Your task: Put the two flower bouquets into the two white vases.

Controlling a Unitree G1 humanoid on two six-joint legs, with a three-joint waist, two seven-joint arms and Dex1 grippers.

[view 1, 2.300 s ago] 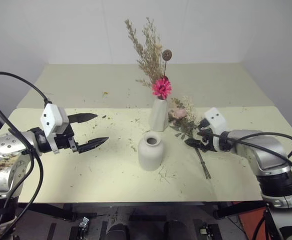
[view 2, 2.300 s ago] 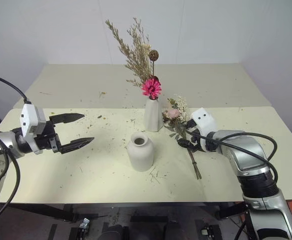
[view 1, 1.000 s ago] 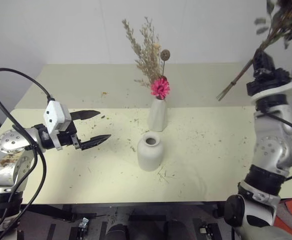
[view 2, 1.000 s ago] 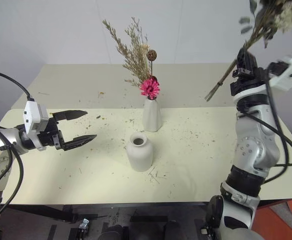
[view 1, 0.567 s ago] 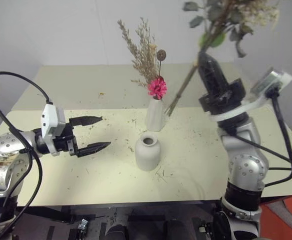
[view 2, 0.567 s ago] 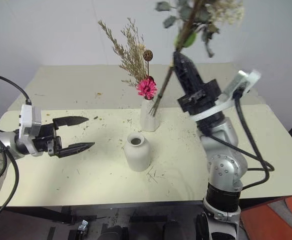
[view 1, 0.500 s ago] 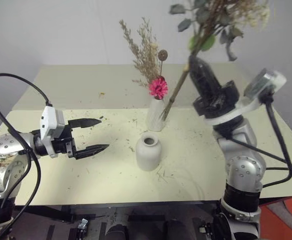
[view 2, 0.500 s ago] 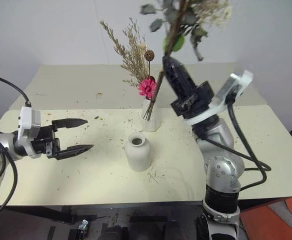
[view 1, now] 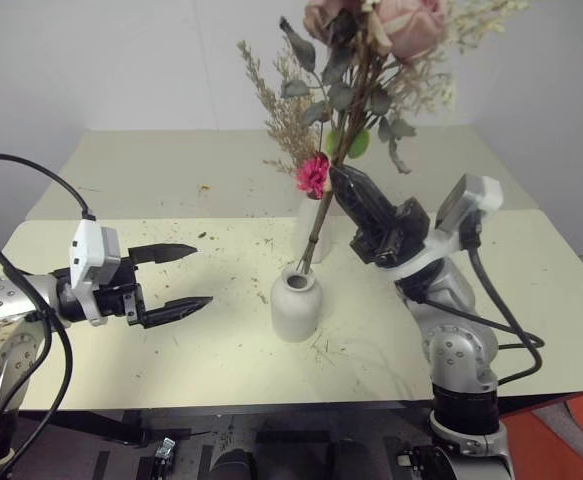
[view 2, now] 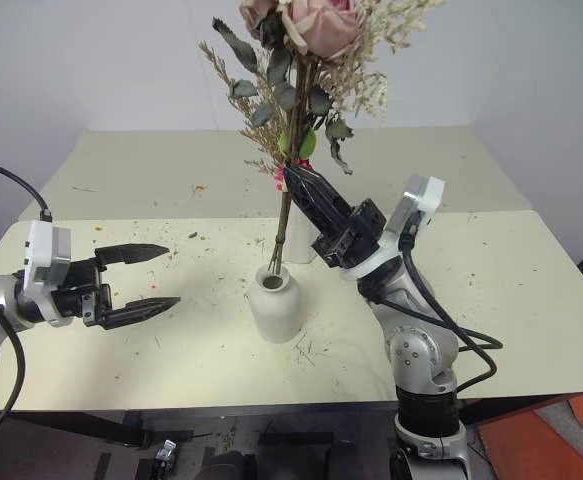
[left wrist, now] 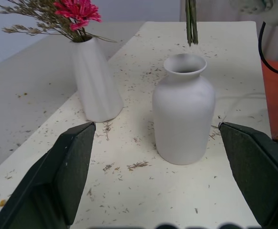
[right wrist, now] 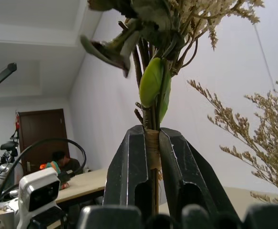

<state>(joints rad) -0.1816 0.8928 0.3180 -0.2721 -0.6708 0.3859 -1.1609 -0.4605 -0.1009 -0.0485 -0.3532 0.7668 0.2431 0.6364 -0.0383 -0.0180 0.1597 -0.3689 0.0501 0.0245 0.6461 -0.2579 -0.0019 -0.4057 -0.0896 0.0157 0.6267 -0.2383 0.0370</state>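
My right gripper has the pale pink rose bouquet. It will let go of it in the opening of the round-shouldered white vase (view 1: 296, 279).
My right gripper (view 1: 337, 178) is shut on the stems of the pale pink rose bouquet (view 1: 411, 20) and holds it upright, tilted slightly. The stem ends (left wrist: 191, 26) hang just above the mouth of the round-shouldered white vase (view 1: 296, 306). Behind it stands the tall slim white vase (left wrist: 95, 81), which holds the beige grass bouquet (view 1: 281, 105) with its magenta daisy (view 1: 313, 177). My left gripper (view 1: 201, 276) is open, level, to the left of the round vase and apart from it. In the right wrist view the fingers (right wrist: 131, 160) clamp the wrapped stems.
The pale table (view 1: 121, 190) is strewn with dry plant bits, thickest around the vases. A seam runs across it behind the vases. A white wall stands at the back. A person sits at a desk (right wrist: 62, 162) far off in the right wrist view.
My right gripper has carried the rose bouquet left and down, from beside the tall vase to over the round vase's mouth. The left gripper has drawn back slightly, still open.
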